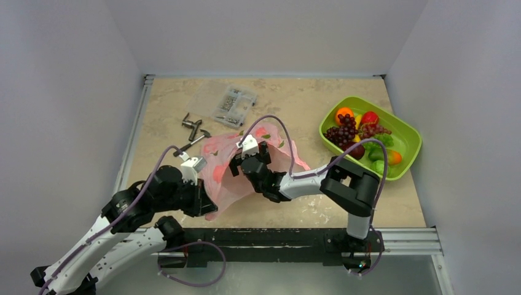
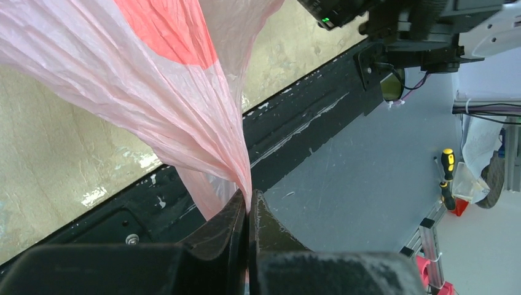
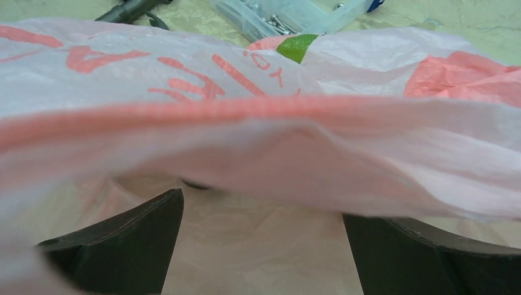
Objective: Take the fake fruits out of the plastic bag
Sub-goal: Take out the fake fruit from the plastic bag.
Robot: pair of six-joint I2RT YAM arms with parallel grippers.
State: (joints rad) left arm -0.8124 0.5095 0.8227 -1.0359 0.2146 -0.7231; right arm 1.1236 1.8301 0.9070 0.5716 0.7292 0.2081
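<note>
My right gripper is to close next on a fake fruit deep inside the pink plastic bag (image 1: 217, 161), on the side of the bag near the metal tool.
The pink plastic bag (image 1: 270, 150) lies crumpled mid-table, one end lifted. My left gripper (image 1: 209, 204) is shut on a twisted corner of the film (image 2: 184, 123), its fingertips (image 2: 236, 212) pressed together near the table's front rail. My right gripper (image 1: 236, 166) is open at the bag's raised edge; in the right wrist view its fingers (image 3: 141, 239) stand wide apart under a fold of film (image 3: 258, 123), with nothing between them. The fake fruits lie in the lime-green tray (image 1: 410, 136): orange (image 1: 344, 113), strawberry (image 1: 369, 117), purple grapes (image 1: 343, 133), plum (image 1: 357, 151), mango (image 1: 393, 157). No fruit shows inside the bag.
A clear box of screws (image 1: 234, 106) stands at the back, also in the right wrist view (image 3: 295, 15). A metal tool (image 1: 193, 128) lies left of the bag. Walls close in the table on three sides; a black rail (image 1: 276, 236) runs along the front.
</note>
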